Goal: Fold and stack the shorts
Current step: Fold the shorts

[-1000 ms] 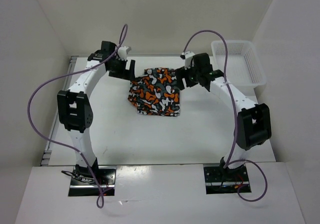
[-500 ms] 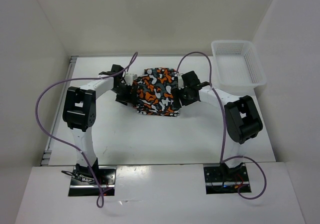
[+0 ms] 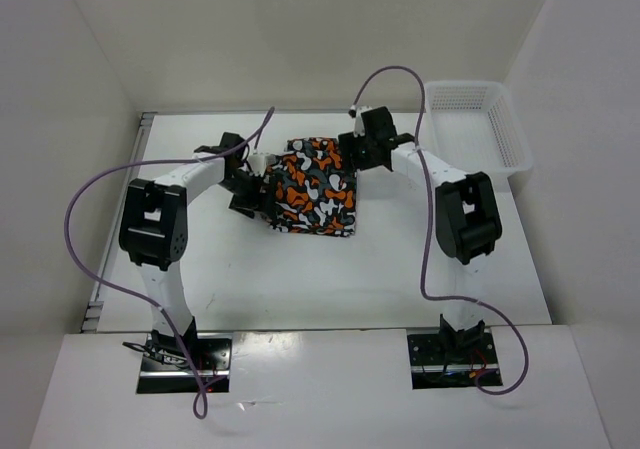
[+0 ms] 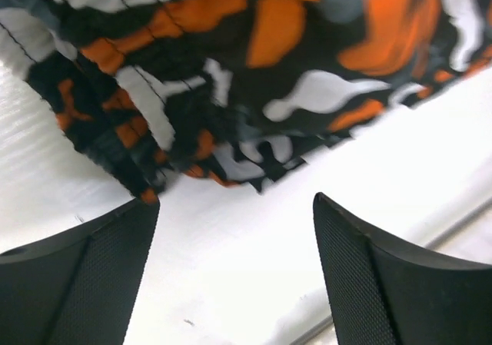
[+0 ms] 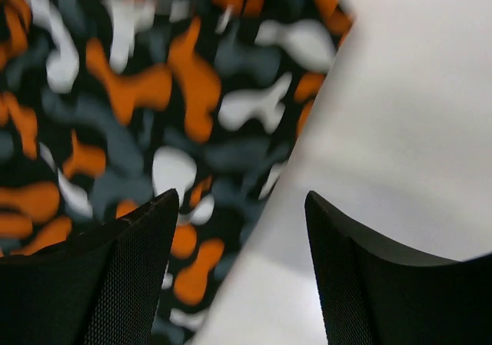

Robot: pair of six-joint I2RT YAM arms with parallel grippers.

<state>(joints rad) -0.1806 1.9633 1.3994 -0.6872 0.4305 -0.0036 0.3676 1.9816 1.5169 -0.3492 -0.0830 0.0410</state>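
Note:
The rumpled waistband of the shorts lies beyond the left gripper's fingertips, so next the left gripper moves in, pinches the waistband's near corner (image 4: 181, 160) and pulls it straight.
The shorts (image 3: 312, 187) lie loosely spread and rumpled at mid-table, printed with orange, white, black and grey-teal blotches. My left gripper (image 3: 258, 184) is low at their left edge. In the left wrist view it (image 4: 234, 200) is open over bare table, and the rumpled waistband of the shorts (image 4: 231, 68) lies just beyond the fingertips. My right gripper (image 3: 352, 154) is at the far right corner of the shorts. In the right wrist view it (image 5: 242, 195) is open and straddles the edge of the shorts (image 5: 138, 99), with nothing held.
A white mesh basket (image 3: 475, 124) stands at the back right of the table, close to the right arm. White walls close in the table on the left, back and right. Purple cables loop above both arms.
Both arms came down from the back corners to the sides of the shorts. The right gripper then moved over to the far right corner. The shorts shifted slightly.

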